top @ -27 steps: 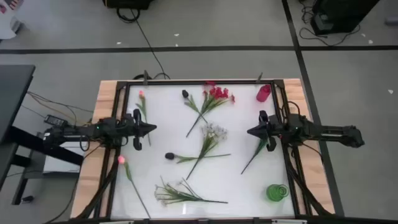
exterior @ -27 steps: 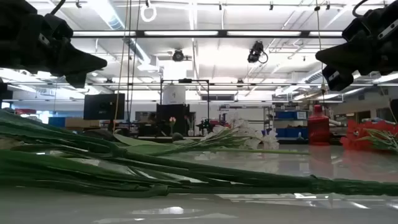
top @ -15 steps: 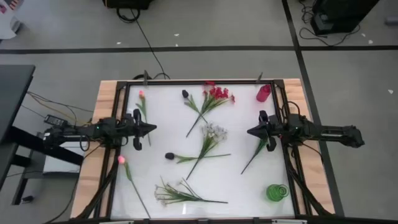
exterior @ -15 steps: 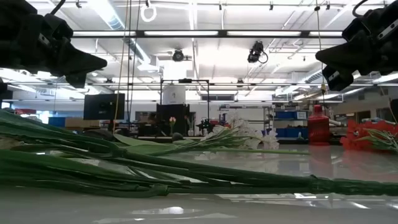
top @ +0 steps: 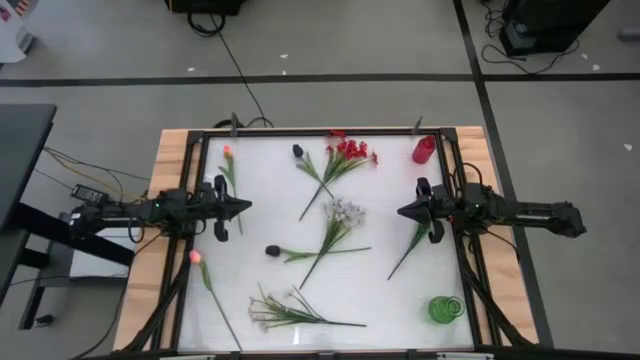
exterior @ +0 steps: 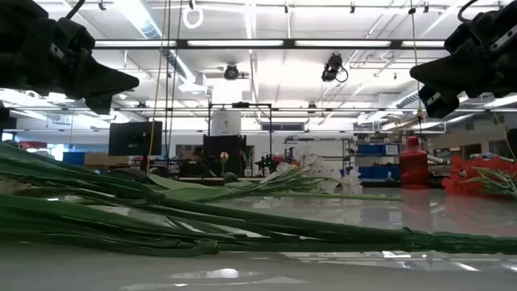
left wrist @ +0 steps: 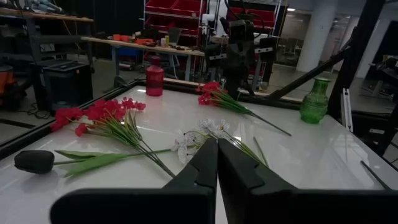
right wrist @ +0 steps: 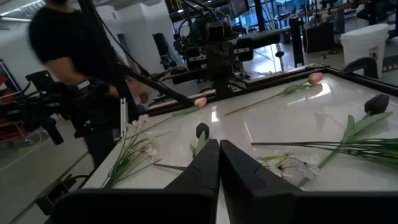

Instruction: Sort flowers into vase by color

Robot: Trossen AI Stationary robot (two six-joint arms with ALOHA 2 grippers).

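Observation:
The far pink bud is next for my left gripper, which should close on its stem (top: pixel 232 177) among the leaves, just below the bud.
Green-stemmed flowers lie flat on the white table (top: pixel 390 300). Two pink buds (top: pixel 227 152) (top: pixel 195 257) lie at the left and two dark buds (top: pixel 297 151) (top: pixel 272 251) nearer the middle. A red spray (top: pixel 350 150) lies at the far side. One white spray (top: pixel 345 212) lies mid-table and another (top: pixel 270 310) near the front. A further red-headed flower (left wrist: pixel 211 88) lies with its head (top: pixel 408 250) under my right gripper. My left gripper (top: pixel 243 207) is shut and empty above the left side. My right gripper (top: pixel 403 212) is shut and empty above the right side.
A red vase (top: pixel 424 149) stands at the far right corner and a green vase (top: pixel 445 309) at the near right corner. A black frame (top: pixel 300 132) rims the table. A person (right wrist: pixel 81 74) stands beyond the table's front side.

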